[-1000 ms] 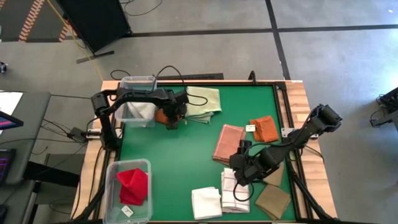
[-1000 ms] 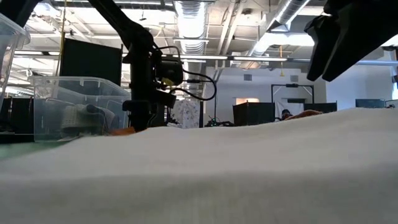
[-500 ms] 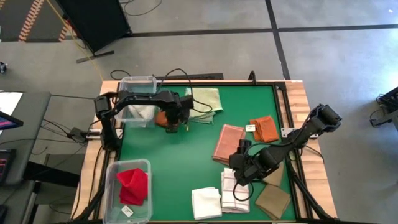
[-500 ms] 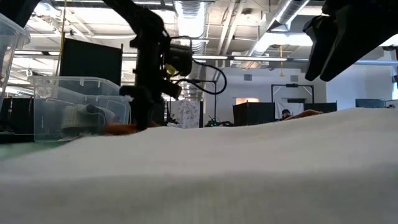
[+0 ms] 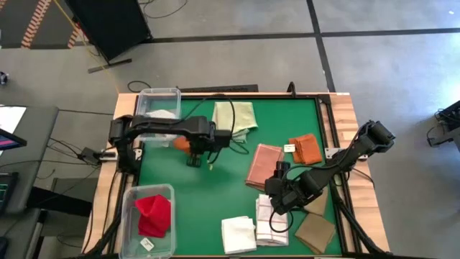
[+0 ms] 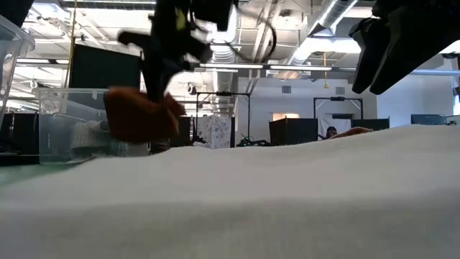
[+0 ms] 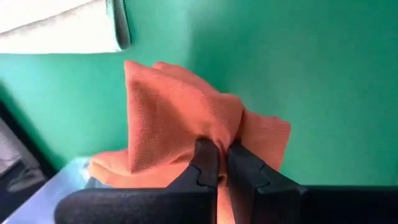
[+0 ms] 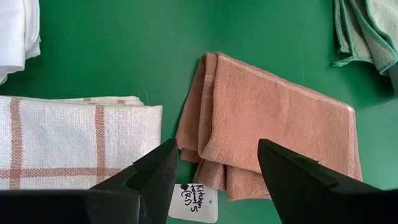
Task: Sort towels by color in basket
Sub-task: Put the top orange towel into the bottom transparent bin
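Next, my left gripper lets go of the rust-orange towel partly over the red towel in the near clear bin (image 5: 148,209).
My left gripper (image 5: 192,147) is shut on a rust-orange towel (image 5: 182,143) above the green mat, near the clear bin at the far left (image 5: 159,108). In the low view the towel (image 6: 136,115) hangs off the table under the gripper (image 6: 159,90). My right gripper (image 5: 277,203) is open and empty; it hovers over the near end of the salmon pink towel (image 8: 267,124), beside the white-checked towel (image 8: 74,140). A pale green towel (image 5: 236,115) lies flat at the far middle. A second rust-orange towel (image 5: 305,149) lies at the right. My left gripper pinches a bunched-up fold of the rust-orange towel (image 7: 219,132) between its two fingers (image 7: 205,163). The fingers come from above and point down. The towel hangs crumpled below them, lifted clear of the mat.
The far-left bin holds a pale towel (image 5: 164,119). A near-left bin (image 5: 147,216) holds a red towel (image 5: 154,214). A white towel (image 5: 238,234) and a tan towel (image 5: 315,232) lie at the near edge. A paper tag (image 8: 193,202) lies by the salmon towel. The mat's middle is bare.
My left gripper has risen and gone a little toward the table's near edge, still shut on the rust-orange towel. The towel lay low on the mat by the far-left bin and now hangs lifted clear.
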Tool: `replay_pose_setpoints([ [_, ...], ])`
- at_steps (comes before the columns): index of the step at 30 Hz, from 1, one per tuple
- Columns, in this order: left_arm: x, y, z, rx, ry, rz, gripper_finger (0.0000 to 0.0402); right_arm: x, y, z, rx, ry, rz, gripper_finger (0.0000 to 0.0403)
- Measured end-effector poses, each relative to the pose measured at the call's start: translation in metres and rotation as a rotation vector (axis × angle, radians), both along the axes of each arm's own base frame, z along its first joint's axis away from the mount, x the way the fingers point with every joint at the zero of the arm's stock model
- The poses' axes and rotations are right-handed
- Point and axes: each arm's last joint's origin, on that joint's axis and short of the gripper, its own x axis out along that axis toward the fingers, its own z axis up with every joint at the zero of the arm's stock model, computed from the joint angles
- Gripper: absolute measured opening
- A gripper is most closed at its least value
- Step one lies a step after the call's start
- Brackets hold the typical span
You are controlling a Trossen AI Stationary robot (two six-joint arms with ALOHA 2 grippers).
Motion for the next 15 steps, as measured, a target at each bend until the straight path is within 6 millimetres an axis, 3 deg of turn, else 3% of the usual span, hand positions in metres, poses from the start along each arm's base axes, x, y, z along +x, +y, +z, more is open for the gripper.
replay_pose_setpoints([
  [7, -0.006, -0.055, 0.05, -0.048, -0.136, -0.033, 0.0005, 0.0, -0.001, 0.0, -0.011, 0.005, 0.017, 0.026],
  [15, -0.042, -0.108, 0.103, -0.166, -0.333, -0.024, 0.0004, 0.004, -0.007, 0.0, -0.031, 0.014, 0.027, 0.026],
])
